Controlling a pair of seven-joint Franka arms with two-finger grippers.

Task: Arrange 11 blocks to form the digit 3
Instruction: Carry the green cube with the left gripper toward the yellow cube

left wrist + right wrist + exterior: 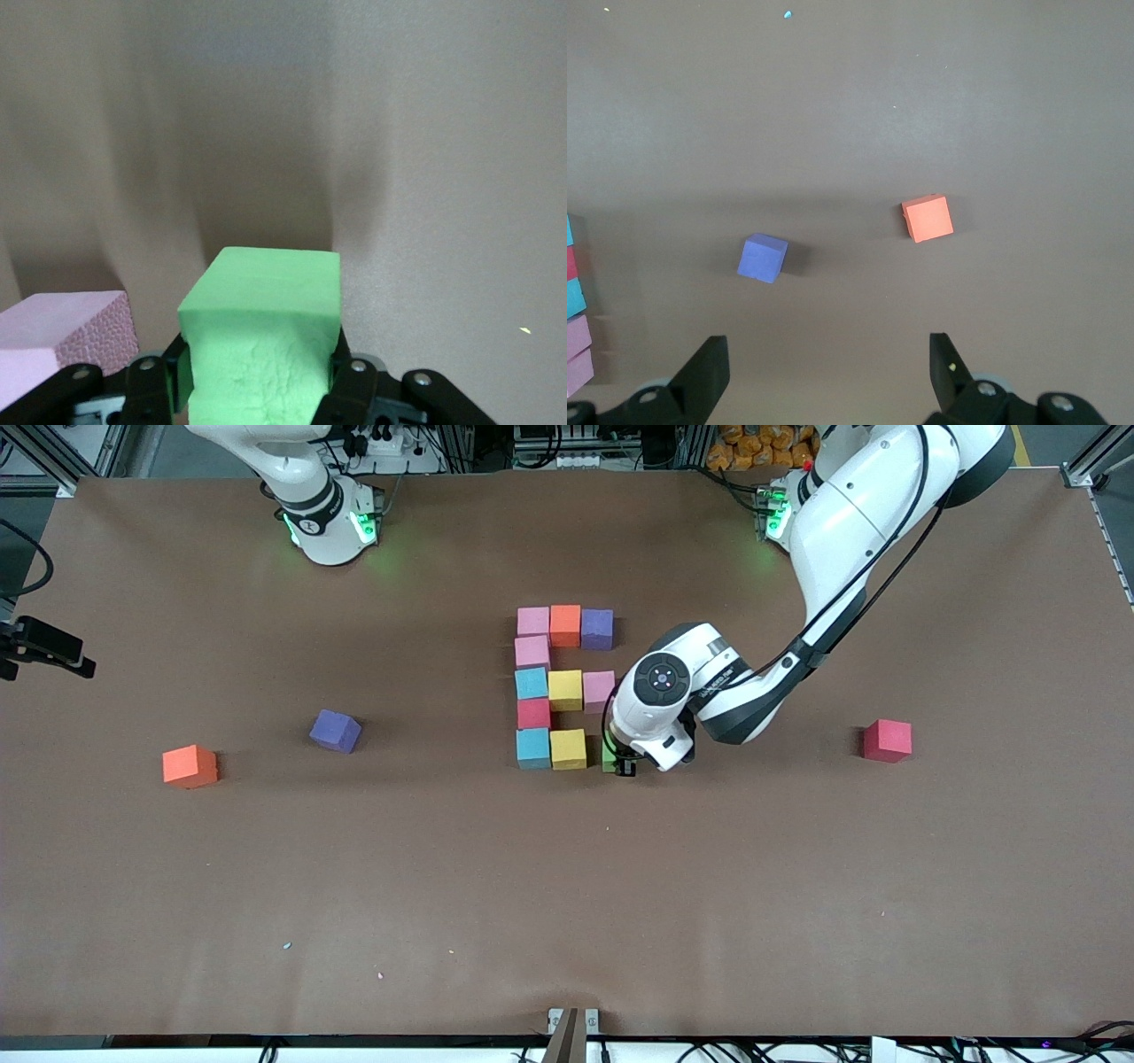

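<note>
Next, my left gripper puts the green block down against the yellow block [601, 750] in the cyan and yellow end row.
The digit 3 [565, 686] lies mid-table as touching blocks: a pink, orange and purple row, a pink, a cyan, yellow and pink row, a red, then a cyan [533, 747] and a yellow [568, 749]. My left gripper [620, 765] is shut on the green block [609, 758], low beside that yellow block. In the left wrist view the green block [266, 301] fills the left gripper [261, 376], with a pink block [62, 336] beside it. My right gripper [828, 363] hangs open with nothing in it, high over the right arm's end of the table.
Loose blocks lie apart from the figure: an orange one [190, 766] and a purple one [335, 731] toward the right arm's end, a red one [887, 740] toward the left arm's end. The right wrist view shows the purple [762, 257] and orange [928, 218] ones below.
</note>
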